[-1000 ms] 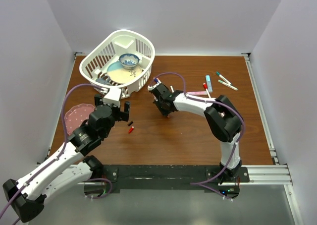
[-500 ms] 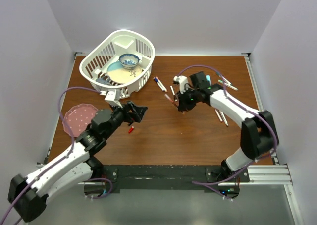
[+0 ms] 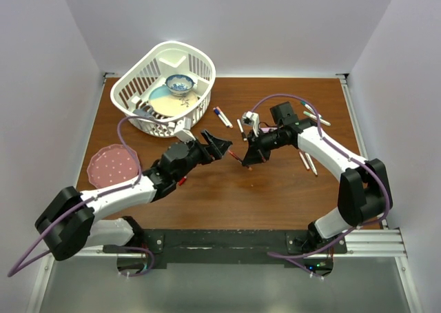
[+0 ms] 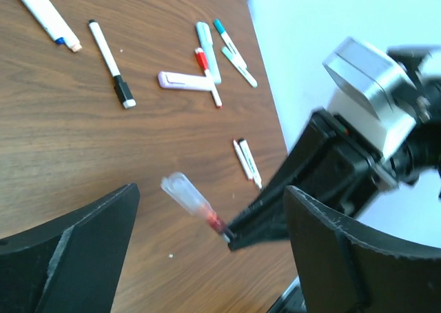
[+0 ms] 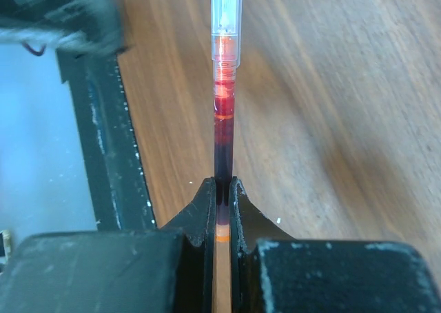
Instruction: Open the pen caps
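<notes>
The robot's right gripper pinches the pen near its tail, far from the cap, so it should take the red section (image 5: pixel 224 106) while the left gripper holds the cap.
My right gripper (image 3: pixel 248 159) (image 5: pixel 222 185) is shut on a thin pen (image 5: pixel 224 85) with a red section and a translucent capped end (image 5: pixel 226 9) that points at my left gripper. My left gripper (image 3: pixel 219 146) (image 4: pixel 210 192) is open; its fingers (image 4: pixel 76 251) are still short of the pen's capped end (image 4: pixel 182 192). Loose pens lie on the table: a black-ended one (image 4: pixel 110 61), a pink one (image 4: pixel 182 82), a light-blue one (image 4: pixel 205 41), a white pair (image 4: pixel 247 163). A small red cap (image 3: pixel 182 181) lies beside my left arm.
A white basket (image 3: pixel 131 85) holding a bowl and a plate stands at the back left. A pink perforated plate (image 3: pixel 107 167) lies at the left edge. More pens lie at the back middle (image 3: pixel 222 116) and right (image 3: pixel 313 113).
My left gripper has swung right and now stands open just short of the pen's capped end. My right gripper, holding the pen, has risen and moved right.
</notes>
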